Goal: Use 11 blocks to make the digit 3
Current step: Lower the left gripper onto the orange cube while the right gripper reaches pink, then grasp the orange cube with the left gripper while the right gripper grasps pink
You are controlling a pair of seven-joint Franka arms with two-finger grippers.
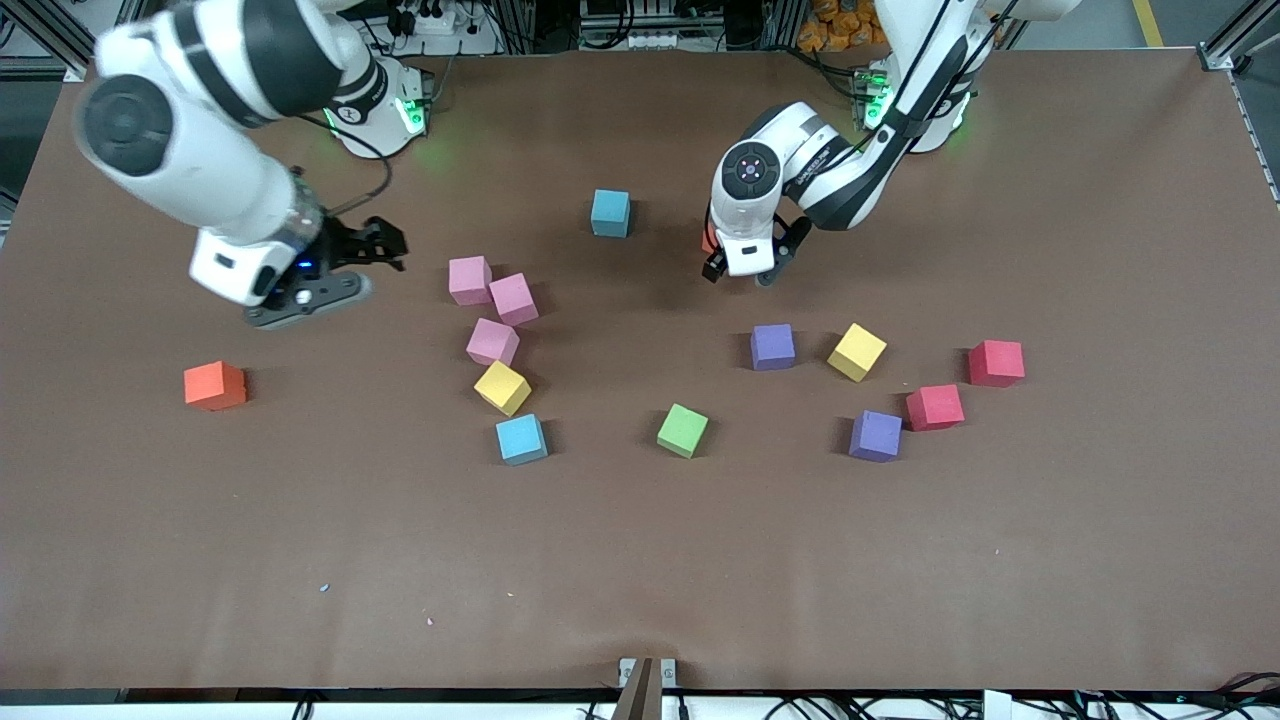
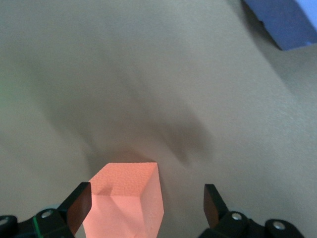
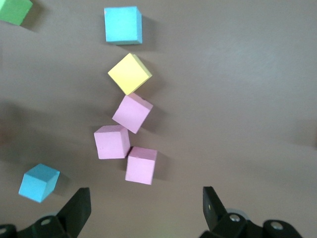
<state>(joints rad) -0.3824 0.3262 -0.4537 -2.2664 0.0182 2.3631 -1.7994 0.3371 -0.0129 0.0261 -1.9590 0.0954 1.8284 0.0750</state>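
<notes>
The sides of the middle pink block (image 1: 515, 300) (image 3: 112, 142) in the cluster, the pink one nearest the second blue block, will be gripped by my right gripper as it closes on them.
The blocks lie loose on the brown table and no digit 3 shows. Three pink blocks (image 1: 470, 280) (image 3: 112, 141) cluster together, with a yellow block (image 1: 502, 387) and a blue block (image 1: 521, 439) nearer the front camera. A second blue block (image 1: 610, 213), a green block (image 1: 683, 430), two purple blocks (image 1: 772, 346), another yellow block (image 1: 857, 351) and an orange block (image 1: 215, 385) are spread about. My left gripper (image 1: 742, 275) (image 2: 147, 203) is low and open around an orange-red cube (image 2: 126, 198), which sits close to one finger. My right gripper (image 1: 385, 248) (image 3: 145, 203) hangs open and empty beside the pink blocks.
Two red cubes (image 1: 995, 362) (image 1: 935, 407) sit toward the left arm's end, beside the purple and yellow blocks. A bluish cube corner (image 2: 287, 20) shows in the left wrist view. The table's front edge (image 1: 640, 685) is bare brown surface.
</notes>
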